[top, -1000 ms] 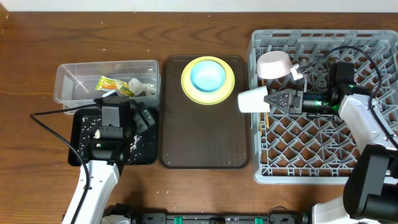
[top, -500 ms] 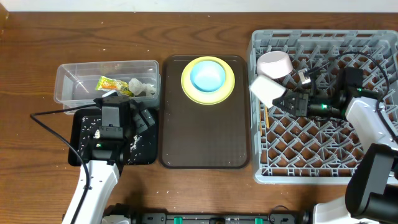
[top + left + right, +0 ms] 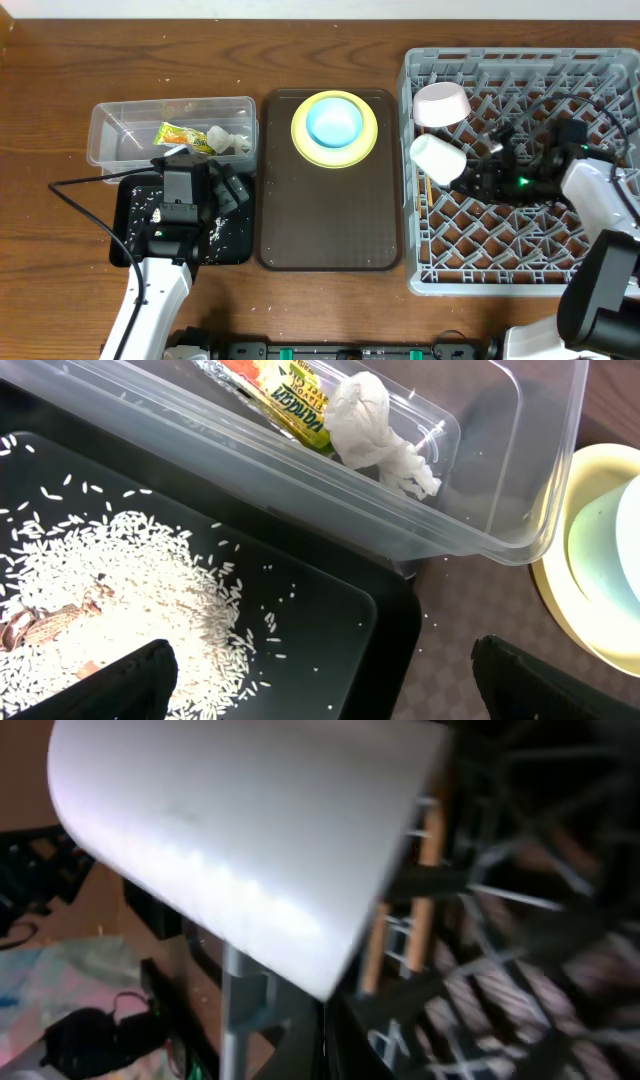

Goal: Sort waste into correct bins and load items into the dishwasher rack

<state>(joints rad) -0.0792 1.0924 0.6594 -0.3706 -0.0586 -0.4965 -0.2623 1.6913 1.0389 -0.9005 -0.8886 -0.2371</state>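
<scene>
The robot's right gripper will set the small white cup down beside the wooden chopsticks, closer to the robot than the white bowl (image 3: 440, 181).
My right gripper (image 3: 472, 176) is shut on the small white cup (image 3: 436, 156) and holds it tilted over the left edge of the grey dishwasher rack (image 3: 520, 270). In the right wrist view the cup (image 3: 250, 830) fills the frame above the jaws (image 3: 325, 1020), with wooden chopsticks (image 3: 428, 850) behind it. A white bowl (image 3: 442, 103) lies in the rack's far left corner. A light blue bowl (image 3: 334, 121) sits on the yellow-green plate (image 3: 300, 135). My left gripper (image 3: 335, 685) is open above the black tray (image 3: 330, 610), which holds rice (image 3: 110, 590). The wrapper (image 3: 285, 400) and tissue (image 3: 375, 435) lie in the clear tub (image 3: 500, 510).
The plate and blue bowl rest at the far end of a large brown serving tray (image 3: 330, 220) between the bins and the rack. The clear tub (image 3: 120, 135) stands just behind the black tray (image 3: 125, 250). A black cable runs across the table left of my left arm.
My right gripper has carried the cup to the right, from beside the rack's left edge to over it, and has tilted it. My left arm has not moved.
</scene>
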